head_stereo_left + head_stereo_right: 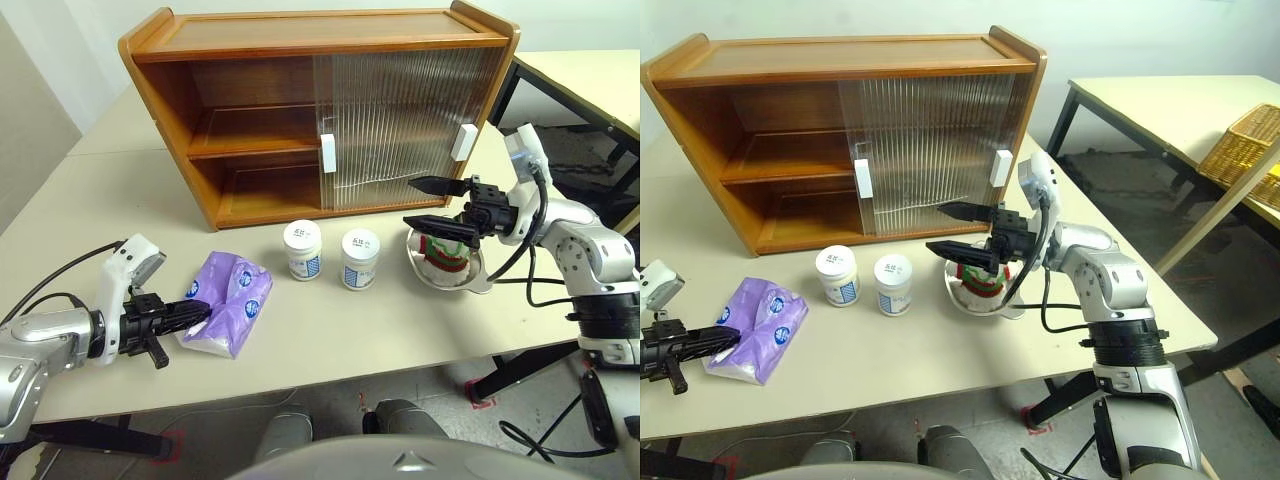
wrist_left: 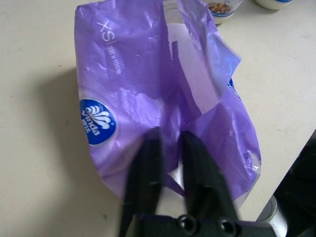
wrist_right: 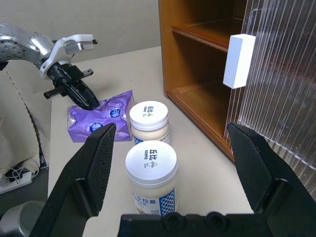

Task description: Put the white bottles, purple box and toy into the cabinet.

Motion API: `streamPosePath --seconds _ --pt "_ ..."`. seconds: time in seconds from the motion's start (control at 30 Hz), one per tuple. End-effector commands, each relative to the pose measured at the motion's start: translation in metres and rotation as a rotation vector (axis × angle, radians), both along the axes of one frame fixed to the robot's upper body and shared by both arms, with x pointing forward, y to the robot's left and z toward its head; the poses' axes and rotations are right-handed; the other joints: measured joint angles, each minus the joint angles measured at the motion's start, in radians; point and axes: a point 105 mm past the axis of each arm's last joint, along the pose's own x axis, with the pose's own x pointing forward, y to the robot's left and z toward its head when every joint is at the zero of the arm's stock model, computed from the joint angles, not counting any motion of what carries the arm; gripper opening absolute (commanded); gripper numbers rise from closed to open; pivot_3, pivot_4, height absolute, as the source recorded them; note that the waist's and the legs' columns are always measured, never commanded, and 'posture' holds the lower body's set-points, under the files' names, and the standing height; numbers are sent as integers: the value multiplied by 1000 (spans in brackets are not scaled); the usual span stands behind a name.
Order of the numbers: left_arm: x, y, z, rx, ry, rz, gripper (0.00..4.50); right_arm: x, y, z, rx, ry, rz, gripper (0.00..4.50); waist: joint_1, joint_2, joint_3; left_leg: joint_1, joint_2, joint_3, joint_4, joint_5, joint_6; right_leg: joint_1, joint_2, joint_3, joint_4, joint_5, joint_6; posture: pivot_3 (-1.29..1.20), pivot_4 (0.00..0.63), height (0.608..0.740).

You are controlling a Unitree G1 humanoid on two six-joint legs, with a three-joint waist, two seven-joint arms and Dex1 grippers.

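My left gripper is pinching loose folds at the torn opening of the purple box. I will open it and take the plastic nearer the cabinet (image 2: 131,126) before lifting.
The purple pack (image 1: 228,300) lies crumpled near the table's front left. My left gripper (image 1: 205,312) is shut on the pack's near end, pinching its plastic (image 2: 170,133). Two white bottles (image 1: 302,249) (image 1: 360,258) stand side by side right of the pack, in front of the cabinet (image 1: 320,40). The cabinet's left half stands open, and both ribbed doors cover its right half. The toy (image 1: 447,262) sits in a white bowl (image 1: 478,280), showing red and green. My right gripper (image 1: 408,201) hangs open just above the bowl, pointing left, with nothing between its fingers.
The doors' white handles (image 1: 328,153) (image 1: 463,142) stick out toward me. A second table (image 1: 590,80) stands to the right with a wicker basket (image 1: 1240,150) on it. The table's front edge runs just below the pack.
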Motion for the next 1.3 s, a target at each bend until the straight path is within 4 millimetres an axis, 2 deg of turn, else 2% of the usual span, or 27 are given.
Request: streamPosePath --seconds 0.03,0.1,0.2,0.4,0.57,0.87,1.13,1.23,1.3 --pt "3 -1 3 3 -4 -5 26 0 2 5 -6 -26 5 4500 0 0 0 0 0 0 0 0 0 0 0 0 0 0 0 -12 0 740" --pt "5 -1 5 10 -18 -8 26 0 1 5 -7 -26 5 4500 1 0 0 0 0 0 0 0 0 0 0 0 0 0 0 -12 0 740" --pt "9 0 10 0 -27 0 628 1 2 5 -7 -26 5 4500 0 0 0 0 0 0 0 0 0 0 0 0 0 0 -1 -9 0 740" --pt "13 -1 18 -13 -55 3 2712 1 3 4 -5 -26 5 4500 0 0 0 0 0 0 1 0 0 0 0 0 1 0 -1 -7 0 740" --pt "10 2 18 14 -46 7 4471 2 3 5 -4 -27 7 4500 0 0 0 0 0 1 1 0 0 0 1 0 1 0 -1 -4 0 740" --pt "-12 9 -2 32 26 49 4471 2 3 5 -4 -28 11 4500 -1 0 0 1 0 0 0 0 0 0 1 0 1 0 -1 1 0 740" --pt "-10 6 -8 13 26 71 4471 3 3 7 -6 -34 12 4500 1 2 -1 1 0 -1 1 0 0 0 1 0 2 0 -1 1 0 740" --pt "-5 9 -6 8 14 94 3823 3 4 8 -6 -37 10 4500 1 2 -1 1 0 -1 0 0 0 0 1 0 2 0 -1 -1 0 740" --pt "-2 9 -4 8 10 94 3181 3 4 8 -5 -39 9 4500 1 2 -1 1 0 -1 0 0 0 0 1 0 2 0 -1 -3 0 740"
